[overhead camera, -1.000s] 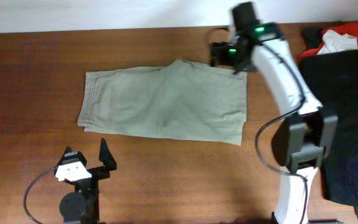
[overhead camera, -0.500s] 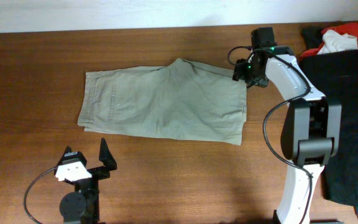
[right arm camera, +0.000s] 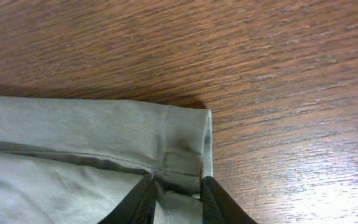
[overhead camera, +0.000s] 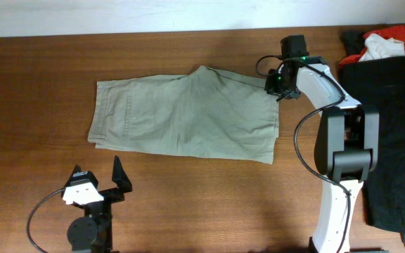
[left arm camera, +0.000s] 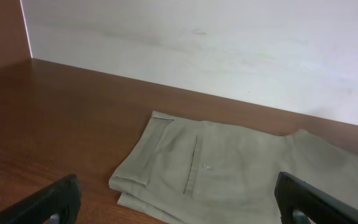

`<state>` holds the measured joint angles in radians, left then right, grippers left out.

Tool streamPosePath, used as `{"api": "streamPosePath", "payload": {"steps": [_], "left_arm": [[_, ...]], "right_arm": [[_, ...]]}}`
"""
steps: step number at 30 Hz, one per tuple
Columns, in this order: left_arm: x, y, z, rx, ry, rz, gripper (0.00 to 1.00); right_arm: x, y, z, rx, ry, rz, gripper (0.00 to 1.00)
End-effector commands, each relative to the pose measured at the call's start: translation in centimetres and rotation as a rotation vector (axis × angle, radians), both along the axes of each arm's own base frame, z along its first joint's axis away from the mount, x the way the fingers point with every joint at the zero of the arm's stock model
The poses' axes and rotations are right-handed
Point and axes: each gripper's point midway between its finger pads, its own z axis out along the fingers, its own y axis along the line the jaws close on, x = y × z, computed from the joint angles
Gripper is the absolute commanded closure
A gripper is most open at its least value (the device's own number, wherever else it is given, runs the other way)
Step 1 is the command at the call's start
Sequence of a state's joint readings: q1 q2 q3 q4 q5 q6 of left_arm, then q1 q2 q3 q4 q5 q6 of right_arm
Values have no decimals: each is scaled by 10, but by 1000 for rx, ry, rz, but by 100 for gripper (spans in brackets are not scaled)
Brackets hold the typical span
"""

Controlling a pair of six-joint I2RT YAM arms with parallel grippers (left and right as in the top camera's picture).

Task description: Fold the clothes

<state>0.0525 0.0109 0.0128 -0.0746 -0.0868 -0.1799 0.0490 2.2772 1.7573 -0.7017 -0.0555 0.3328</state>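
Note:
The middle of the khaki shorts' waistband (overhead camera: 97, 113) (left arm camera: 138, 148), about halfway between its two corners, should be reached next by my left gripper, which should close there.
The clothes (overhead camera: 188, 119), a pair of khaki shorts, lie flat and folded in half lengthwise on the brown table, waistband to the left. My right gripper (overhead camera: 273, 86) is down at their far right hem corner. In the right wrist view its black fingertips (right arm camera: 146, 194) pinch a bunched fold of the hem (right arm camera: 179, 158), with my right gripper (right arm camera: 178, 198) shut on it. My left gripper (overhead camera: 97, 169) stands open near the front left, off the cloth. In the left wrist view the clothes (left arm camera: 247, 168) lie ahead of my left gripper (left arm camera: 182, 208), nothing between its fingers.
A black garment (overhead camera: 392, 119) covers the table's right side, with red and white cloth pieces (overhead camera: 385, 42) at its far end. A white wall (left arm camera: 229, 43) runs along the table's back edge. The right arm's base (overhead camera: 278, 252) stands just right of the shorts.
My right gripper came down from above the back edge to the shorts' far right corner and closed from wide open onto the hem. The left arm has not moved.

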Motion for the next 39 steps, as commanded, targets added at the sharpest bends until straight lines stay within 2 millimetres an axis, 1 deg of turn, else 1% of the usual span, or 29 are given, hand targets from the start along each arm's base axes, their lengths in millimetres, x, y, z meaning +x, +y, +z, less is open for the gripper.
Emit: {"api": "streamPosePath", "payload": {"steps": [1, 3, 4, 5, 6, 7, 10, 13, 15, 16, 18, 19, 20, 21, 22, 23, 25, 26, 28, 29, 30, 34, 35, 37, 38, 39], "left_arm": [[0, 2, -1, 10, 2, 9, 1], [0, 2, -1, 10, 2, 9, 1], [0, 2, -1, 10, 3, 9, 1], [0, 2, -1, 10, 3, 9, 1], [0, 2, -1, 10, 3, 9, 1], [0, 2, -1, 10, 3, 9, 1], [0, 2, -1, 10, 2, 9, 1], [0, 2, -1, 10, 2, 9, 1], [0, 2, -1, 10, 2, 9, 1], [0, 2, -1, 10, 3, 9, 1], [0, 2, -1, 10, 2, 9, 1], [0, 2, -1, 10, 3, 9, 1], [0, 2, -1, 10, 3, 9, 1], [0, 2, -1, 10, 2, 9, 1], [0, 2, -1, 10, 3, 9, 1], [0, 2, -1, 10, 2, 9, 1], [0, 2, -1, 10, 3, 9, 1], [0, 2, -1, 10, 3, 9, 1], [0, 2, -1, 10, 2, 9, 1], [0, 2, -1, 10, 3, 9, 1], [0, 2, -1, 10, 2, 9, 1], [0, 2, -1, 10, 3, 9, 1], [0, 2, 2, 10, -10, 10, 1], [2, -18, 27, 15, -112, -109, 1], [0, -25, 51, 63, -207, -144, 1], [-5, -25, 75, 133, -299, -136, 1]], "right_arm": [[-2, -1, -5, -13, 18, 1, 85], [1, -2, -2, -16, 6, -1, 93], [6, -1, 6, -15, -8, -1, 96], [12, -1, 17, -14, -23, -1, 96], [19, -1, 33, -14, -42, -1, 96], [24, 0, 54, -12, -56, -1, 96], [30, 1, 83, -7, -81, 1, 96], [36, 3, 89, 4, -106, 5, 96], [38, -3, 89, -28, -116, -9, 96], [38, -5, 89, -37, -115, -13, 91], [38, -5, 89, -38, -117, -13, 34], [39, -6, 89, -46, -118, -17, 13], [39, -13, 89, -78, -120, -32, 7], [40, -35, 91, -159, -125, -79, 1], [39, -50, 91, -195, -122, -109, 1], [38, -58, 91, -206, -120, -125, 1], [37, -87, 91, -217, -115, -165, 1], [35, -105, 92, -226, -111, -196, 1], [31, -129, 92, -226, -106, -240, 1], [30, -136, 91, -219, -105, -251, 1], [30, -137, 91, -219, -105, -254, 1], [30, -137, 91, -218, -105, -253, 1], [30, -137, 91, -218, -105, -253, 1], [30, -137, 91, -218, -105, -253, 1], [30, -137, 91, -218, -105, -253, 1], [30, -137, 91, -218, -105, -253, 1]]}}
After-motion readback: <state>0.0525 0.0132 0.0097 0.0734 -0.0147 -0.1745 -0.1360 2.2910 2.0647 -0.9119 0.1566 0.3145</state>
